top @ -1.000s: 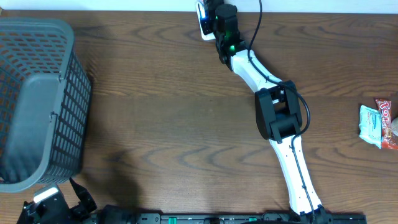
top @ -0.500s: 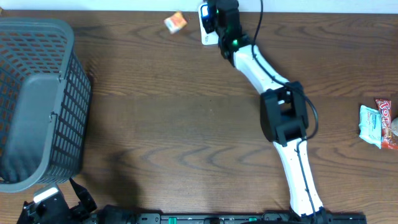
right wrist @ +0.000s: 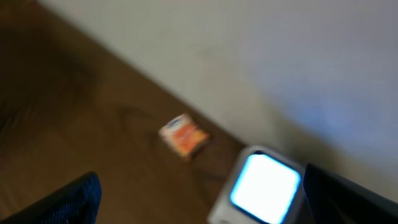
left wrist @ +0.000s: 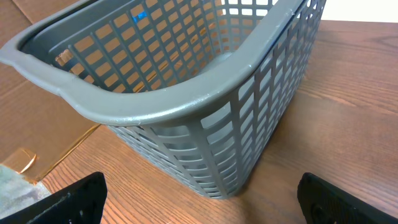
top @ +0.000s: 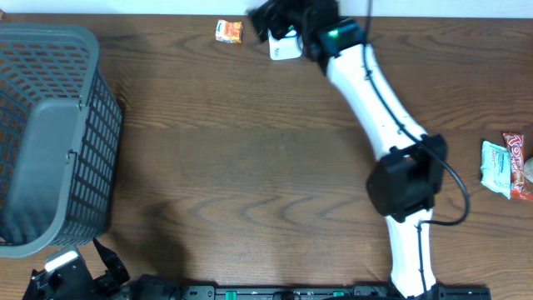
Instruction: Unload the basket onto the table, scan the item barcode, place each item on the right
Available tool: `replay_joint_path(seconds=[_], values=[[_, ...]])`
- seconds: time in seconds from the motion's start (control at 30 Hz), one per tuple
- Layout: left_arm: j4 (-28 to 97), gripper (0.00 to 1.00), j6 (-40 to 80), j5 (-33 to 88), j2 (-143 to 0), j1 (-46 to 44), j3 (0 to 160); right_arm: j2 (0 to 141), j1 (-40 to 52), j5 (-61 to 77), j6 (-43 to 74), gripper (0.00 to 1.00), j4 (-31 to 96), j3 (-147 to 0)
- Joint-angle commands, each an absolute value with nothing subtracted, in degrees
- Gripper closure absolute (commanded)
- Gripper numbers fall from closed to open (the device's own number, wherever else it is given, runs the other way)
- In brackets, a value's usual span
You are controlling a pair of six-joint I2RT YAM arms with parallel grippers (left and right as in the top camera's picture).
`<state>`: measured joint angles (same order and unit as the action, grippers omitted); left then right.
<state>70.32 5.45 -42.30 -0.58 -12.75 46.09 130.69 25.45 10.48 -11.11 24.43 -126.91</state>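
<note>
The small orange packet is beside the white scanner. My right gripper needs to go there next and close on the packet's near edge (top: 233, 41) (right wrist: 181, 152).
A small orange packet (top: 228, 31) lies on the table at the far edge, left of the white scanner (top: 286, 47). My right gripper (top: 271, 20) hovers over the scanner's left side, open and empty. In the blurred right wrist view the packet (right wrist: 184, 135) lies beyond the scanner's glowing window (right wrist: 266, 186), apart from the right gripper (right wrist: 205, 208), whose dark fingertips (right wrist: 68, 202) stand wide. My left gripper (left wrist: 199, 202) is open and empty, high over the table in front of the basket.
A grey mesh basket (top: 50, 133) fills the left side; in the left wrist view its rim (left wrist: 186, 106) is close ahead. Two snack packets (top: 506, 167) lie at the right edge. A wall borders the table's far edge.
The orange packet has been let go and now lies left of the scanner. My right gripper went from shut to open, and its arm swung so the gripper points left.
</note>
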Motion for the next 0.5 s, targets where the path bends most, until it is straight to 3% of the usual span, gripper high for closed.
replay_joint_path(seconds=[0.0, 0.13, 0.47], values=[[70.37, 0.02, 4.73, -42.63, -0.16, -12.56, 46.13, 136.46, 30.65, 9.21, -17.15, 0.01, 23.77, -126.26], [70.37, 0.02, 4.73, -42.63, -0.16, -12.56, 46.13, 141.73, 34.2, -2.83, -18.13, 0.01, 13.63, -126.26], [70.48, 0.02, 4.73, -42.63, -0.16, -12.56, 46.13, 152.29, 34.06, -4.12, -15.33, 0.01, -16.34, -126.39]])
